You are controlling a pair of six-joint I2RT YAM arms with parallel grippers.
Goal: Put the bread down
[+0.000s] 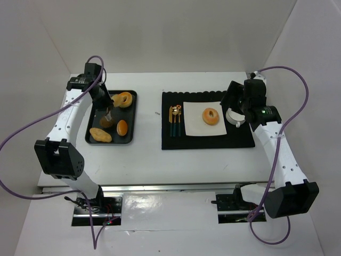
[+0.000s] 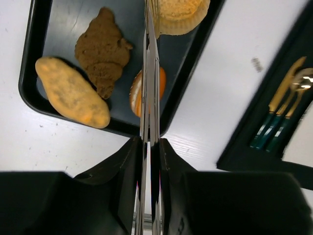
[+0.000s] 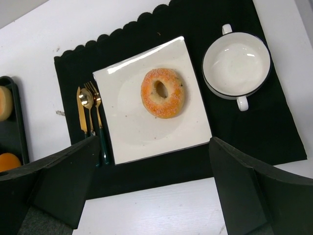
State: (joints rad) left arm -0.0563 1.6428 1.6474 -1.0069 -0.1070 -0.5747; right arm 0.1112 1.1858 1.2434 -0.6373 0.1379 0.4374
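Next, my left gripper lets go of the muffin on the white square plate [image 1: 199, 108], between the ring-shaped bread and the cutlery.
A sugared ring-shaped bread [image 1: 211, 116] lies on the white square plate [image 1: 194, 128]; the right wrist view shows it [image 3: 163, 93] on that plate [image 3: 132, 132]. The black tray [image 1: 91, 140] holds a brown croissant [image 2: 103, 51], an oblong roll [image 2: 72, 93], an orange bun [image 2: 134, 93] and a pale round pastry [image 2: 183, 14]. My left gripper [image 1: 104, 104] hangs over the tray, shut [image 2: 150, 142] on metal tongs [image 2: 150, 73] whose blades lie close together with a pale round pastry held between their tips. My right gripper [image 3: 156, 186] is open and empty above the placemat's far edge, at the plate's right in the top view [image 1: 234, 104].
A black placemat [image 1: 176, 141] carries the plate, gold cutlery with green handles [image 1: 175, 118] on its left and a white two-handled bowl [image 3: 236, 66] on its right. White walls enclose the table on three sides.
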